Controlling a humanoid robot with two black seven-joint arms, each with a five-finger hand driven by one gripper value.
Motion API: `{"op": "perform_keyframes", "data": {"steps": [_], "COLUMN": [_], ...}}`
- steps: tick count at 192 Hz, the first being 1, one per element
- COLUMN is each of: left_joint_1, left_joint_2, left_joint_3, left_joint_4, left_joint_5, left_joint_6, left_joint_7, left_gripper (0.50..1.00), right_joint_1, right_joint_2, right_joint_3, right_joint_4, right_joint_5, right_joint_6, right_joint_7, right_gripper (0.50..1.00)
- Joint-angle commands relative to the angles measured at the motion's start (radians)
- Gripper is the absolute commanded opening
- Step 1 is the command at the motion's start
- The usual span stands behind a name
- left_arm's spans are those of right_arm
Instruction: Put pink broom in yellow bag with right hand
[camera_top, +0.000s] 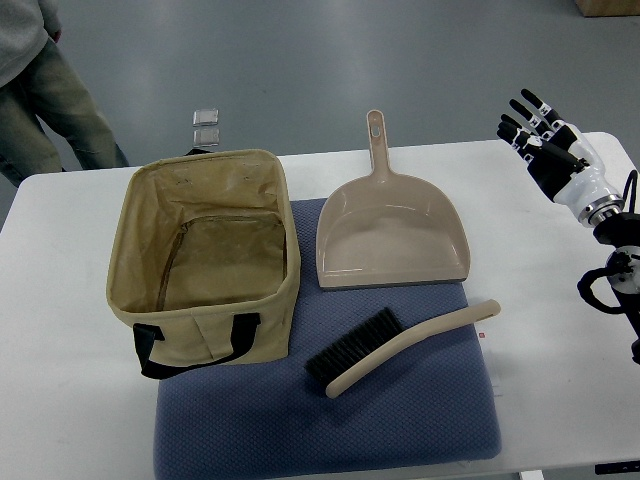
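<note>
The pink broom's handle (461, 319) is next for my right gripper, which should go there and close between the black bristles and the handle's loose end.
The pink broom (400, 345) is a small hand brush with black bristles. It lies on a blue-grey mat (330, 420) in front of the dustpan, handle pointing right. The yellow bag (205, 265) is an open fabric box with black handles, standing at the mat's left. Its inside looks empty. My right hand (535, 130) hovers over the table's far right corner, fingers spread and empty, well away from the broom. The left arm is out of view.
A pink dustpan (390, 235) lies on the mat behind the broom, handle pointing away. A person's legs (50, 100) show at the top left beyond the white table (60, 330). Two small clear items (207, 125) sit behind the bag.
</note>
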Motion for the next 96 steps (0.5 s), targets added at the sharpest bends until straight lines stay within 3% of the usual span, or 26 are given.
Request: {"op": "perform_keyframes", "data": {"steps": [1,96], "left_joint_1": [0.0,0.0], "left_joint_2": [0.0,0.0], "left_joint_3": [0.0,0.0], "left_joint_4": [0.002,0.0], "left_joint_5": [-0.002,-0.002], "left_joint_6": [0.0,0.0], "left_joint_7": [0.0,0.0], "left_gripper": [1.0,1.0], "right_joint_1": [0.0,0.0], "right_joint_2": [-0.001,-0.003], "right_joint_3": [0.0,-0.002], "right_joint_4": [0.0,0.0], "right_joint_5": [0.0,0.0], "right_joint_6": [0.0,0.009], "right_joint_7": [0.0,-0.002], "right_gripper": [0.928,0.928]}}
